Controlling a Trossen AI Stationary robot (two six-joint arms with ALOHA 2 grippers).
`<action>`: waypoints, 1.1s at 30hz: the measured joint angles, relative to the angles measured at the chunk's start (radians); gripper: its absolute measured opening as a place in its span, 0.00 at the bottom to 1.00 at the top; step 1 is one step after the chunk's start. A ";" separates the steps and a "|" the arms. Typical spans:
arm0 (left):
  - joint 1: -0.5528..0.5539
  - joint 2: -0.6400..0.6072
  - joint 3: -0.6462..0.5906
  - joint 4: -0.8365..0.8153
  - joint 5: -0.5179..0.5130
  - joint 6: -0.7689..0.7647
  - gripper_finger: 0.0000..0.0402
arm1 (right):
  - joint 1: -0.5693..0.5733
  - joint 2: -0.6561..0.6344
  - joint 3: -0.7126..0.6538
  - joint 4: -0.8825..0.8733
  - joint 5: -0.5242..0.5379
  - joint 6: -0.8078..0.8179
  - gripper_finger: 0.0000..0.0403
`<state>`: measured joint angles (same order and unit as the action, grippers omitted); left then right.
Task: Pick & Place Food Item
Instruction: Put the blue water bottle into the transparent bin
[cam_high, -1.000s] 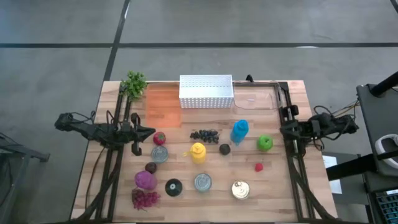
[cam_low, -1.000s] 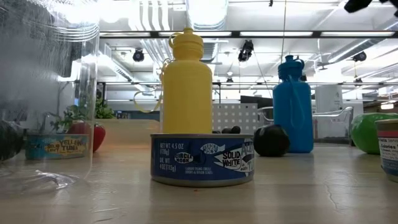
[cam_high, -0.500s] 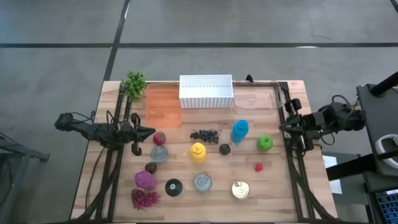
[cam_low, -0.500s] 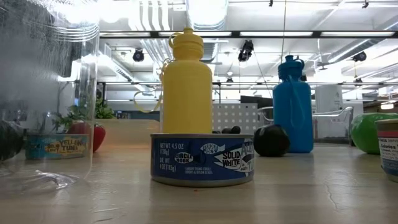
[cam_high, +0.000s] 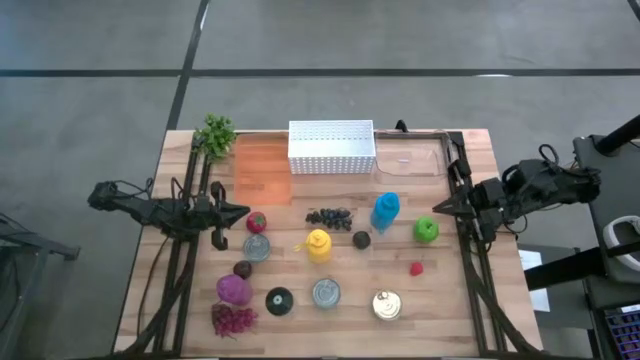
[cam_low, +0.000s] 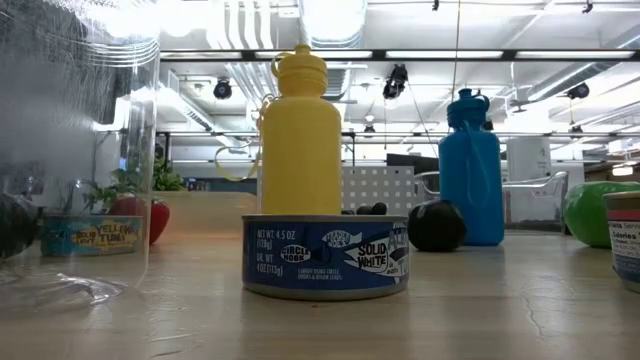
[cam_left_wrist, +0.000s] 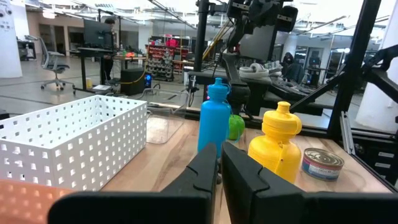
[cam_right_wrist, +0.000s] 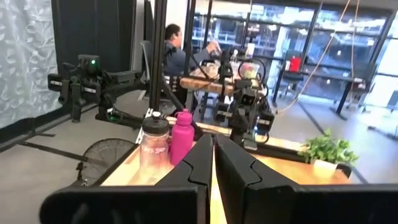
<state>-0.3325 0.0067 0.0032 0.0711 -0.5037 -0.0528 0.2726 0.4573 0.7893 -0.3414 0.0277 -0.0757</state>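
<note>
The robot's right gripper will next go to the blue bottle's top (cam_high: 388, 202), beside the green apple, and close there.
Food items lie spread over the wooden table (cam_high: 200, 300): a strawberry (cam_high: 257, 221), dark grapes (cam_high: 329, 217), a green apple (cam_high: 426, 230), a dark round fruit (cam_high: 361, 239), red grapes (cam_high: 232, 319) and cans (cam_high: 326, 293), with a magenta bottle among them. My left gripper (cam_high: 243, 212) is shut and level at the left side, just left of the strawberry, with nothing between its fingers (cam_left_wrist: 205, 168). My right gripper (cam_high: 436, 207) is shut and raised above the right side, just above and beyond the apple, also holding nothing; its fingers (cam_right_wrist: 202, 155) point level across the table.
A white perforated basket (cam_high: 331, 147), an orange bin (cam_high: 262, 170), a clear container (cam_high: 412, 160) and a green plant (cam_high: 215, 134) stand along the far edge. A yellow bottle (cam_high: 319, 245) and a blue bottle (cam_high: 385, 211) stand upright mid-table. A person sits in the room beyond (cam_right_wrist: 177, 50).
My right arm has unfolded and risen. Its gripper has tipped up to level, and its tip has come in over the table's right edge toward the green apple. The fingers have stayed shut. No object has moved.
</note>
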 joint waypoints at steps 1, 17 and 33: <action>0.000 0.000 0.000 0.000 0.000 0.000 0.07 | 0.000 0.010 0.004 0.000 0.000 0.003 0.03; 0.000 0.000 0.000 0.000 0.000 0.000 0.07 | 0.000 0.090 0.026 -0.002 0.000 0.058 0.03; 0.000 0.000 0.000 0.000 0.000 0.032 0.07 | 0.000 0.175 0.025 -0.045 -0.001 0.053 0.03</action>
<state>-0.3321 0.0063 0.0032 0.0711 -0.5041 -0.0208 0.2722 0.6325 0.8143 -0.3867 0.0265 -0.0223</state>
